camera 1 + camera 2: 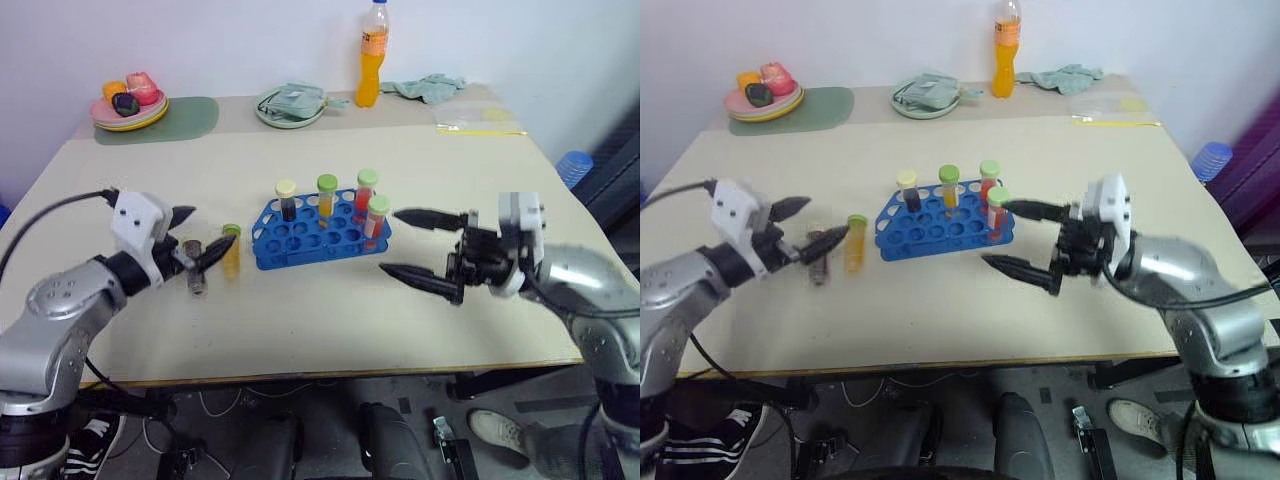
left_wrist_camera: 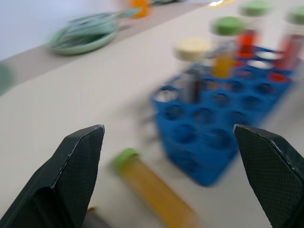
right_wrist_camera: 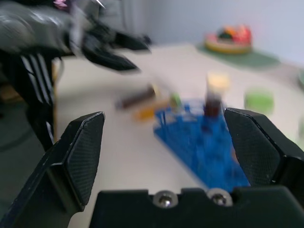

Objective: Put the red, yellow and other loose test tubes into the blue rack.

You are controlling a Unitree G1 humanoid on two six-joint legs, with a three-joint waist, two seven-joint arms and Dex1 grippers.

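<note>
Next, my left gripper moves to the bottom end (image 1: 231, 272) (image 2: 186, 218) of the loose yellow tube, across from the tube's green cap, and closes there.
The blue rack (image 1: 300, 240) stands mid-table holding several upright test tubes: a dark one with a cream cap (image 1: 287, 200), a yellow one (image 1: 327, 198) and two red ones (image 1: 366, 192) (image 1: 378, 218) with green caps. A loose yellow tube (image 1: 231, 251) lies on the table just left of the rack. A loose dark tube (image 1: 196, 273) lies beside it, partly under a finger. My left gripper (image 1: 200, 234) is open over these two, holding nothing. My right gripper (image 1: 392, 243) is open and empty just right of the rack, pointing at it.
Along the back edge are a plate of toy fruit (image 1: 128, 105) on a green mat (image 1: 185, 118), a green bowl with a cloth (image 1: 290, 105), a tall orange drink bottle (image 1: 372, 55), a crumpled cloth (image 1: 430, 88) and a clear bag (image 1: 478, 121).
</note>
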